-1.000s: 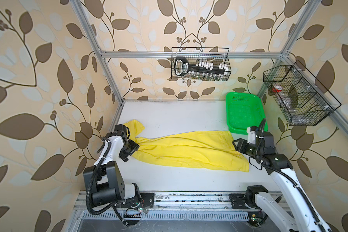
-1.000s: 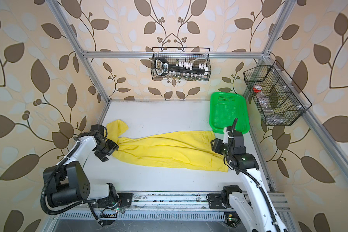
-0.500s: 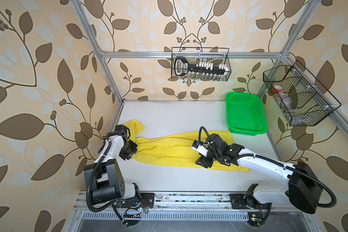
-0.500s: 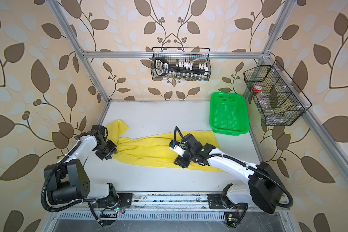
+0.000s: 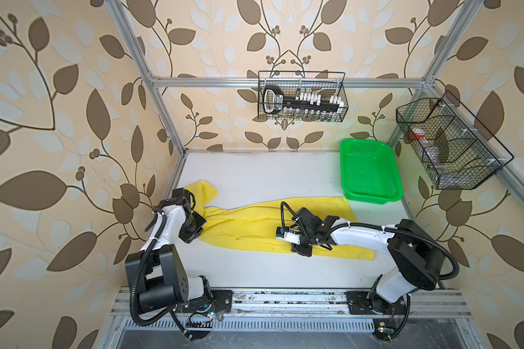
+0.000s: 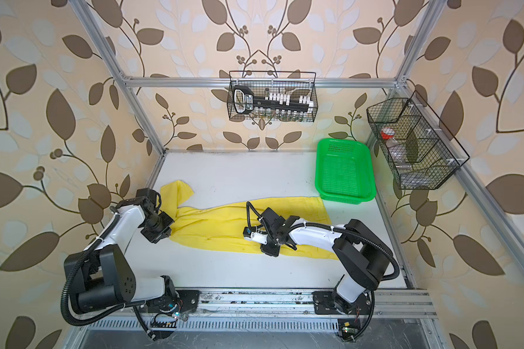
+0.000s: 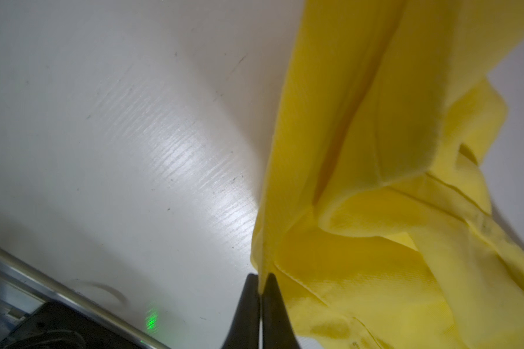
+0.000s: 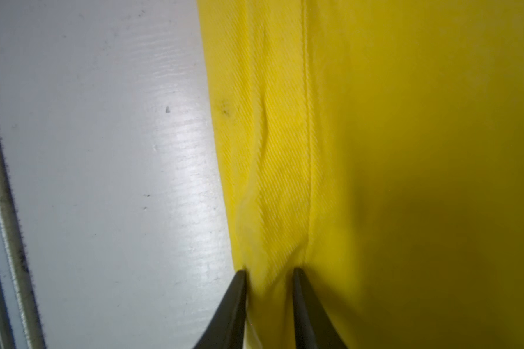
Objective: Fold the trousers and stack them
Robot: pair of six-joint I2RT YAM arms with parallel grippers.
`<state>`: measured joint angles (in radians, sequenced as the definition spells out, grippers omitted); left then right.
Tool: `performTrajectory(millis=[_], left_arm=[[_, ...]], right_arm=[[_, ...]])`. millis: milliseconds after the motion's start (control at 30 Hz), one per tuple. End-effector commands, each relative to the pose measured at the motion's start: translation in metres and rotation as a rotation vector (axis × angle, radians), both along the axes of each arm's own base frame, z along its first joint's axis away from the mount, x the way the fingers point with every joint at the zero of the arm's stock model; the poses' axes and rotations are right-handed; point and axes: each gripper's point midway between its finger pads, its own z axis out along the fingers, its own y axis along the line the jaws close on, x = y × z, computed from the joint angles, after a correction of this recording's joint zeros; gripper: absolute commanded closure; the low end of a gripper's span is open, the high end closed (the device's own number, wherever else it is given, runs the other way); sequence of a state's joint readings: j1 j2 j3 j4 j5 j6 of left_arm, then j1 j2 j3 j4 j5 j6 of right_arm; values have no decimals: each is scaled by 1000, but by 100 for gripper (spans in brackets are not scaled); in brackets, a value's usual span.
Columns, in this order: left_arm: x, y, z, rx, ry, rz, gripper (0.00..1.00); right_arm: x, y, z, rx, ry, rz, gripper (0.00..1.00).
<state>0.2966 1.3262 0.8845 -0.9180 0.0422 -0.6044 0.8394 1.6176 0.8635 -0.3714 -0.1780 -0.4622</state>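
The curled end of the trousers bends away from the edge of the trousers that my left gripper pinches, so next my left gripper opens and grabs the trousers (image 6: 167, 202) next to that curled end.
The yellow trousers (image 5: 248, 223) (image 6: 221, 223) lie stretched left to right across the white table (image 5: 270, 175), with one end curled up at the far left. My left gripper (image 5: 199, 227) (image 6: 168, 228) is at their left end; in the left wrist view it (image 7: 260, 276) is shut on a thin edge of the yellow cloth (image 7: 360, 181). My right gripper (image 5: 299, 250) (image 6: 270, 250) reaches across to the near edge around the middle. In the right wrist view it (image 8: 268, 272) pinches a raised ridge of cloth (image 8: 406, 151) along the edge.
A green mesh basket (image 5: 371, 196) (image 6: 345, 198) stands at the back right, touching the trousers' far right end. Wire baskets hang on the back wall (image 5: 301, 96) and the right wall (image 5: 448, 145). A metal rail runs along the table's front.
My right arm swung from the trousers' right end to the middle of their near edge and its jaws closed on the cloth. The left gripper closed on the left end.
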Motion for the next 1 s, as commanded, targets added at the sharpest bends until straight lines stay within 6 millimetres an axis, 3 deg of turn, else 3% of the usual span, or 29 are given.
performTrajectory(millis=[0, 100, 233, 667, 833, 967], left_arm=[[-20, 6, 1, 34, 48, 6, 94], [-21, 6, 0, 32, 52, 10, 94], [-23, 10, 0, 55, 65, 16, 93], [-53, 20, 5, 127, 99, 158, 86], [-83, 6, -15, 59, 201, 282, 87], [-89, 10, -12, 89, 193, 345, 84]], right_arm=[[-8, 4, 11, 4, -34, 75, 90], [-28, 11, 22, 33, -51, 161, 98], [-70, 5, 9, -85, -78, 332, 99], [-86, 3, 2, -96, -6, 394, 88], [-79, 2, 30, -51, -37, 367, 60], [-40, 15, 83, 159, -48, 181, 51]])
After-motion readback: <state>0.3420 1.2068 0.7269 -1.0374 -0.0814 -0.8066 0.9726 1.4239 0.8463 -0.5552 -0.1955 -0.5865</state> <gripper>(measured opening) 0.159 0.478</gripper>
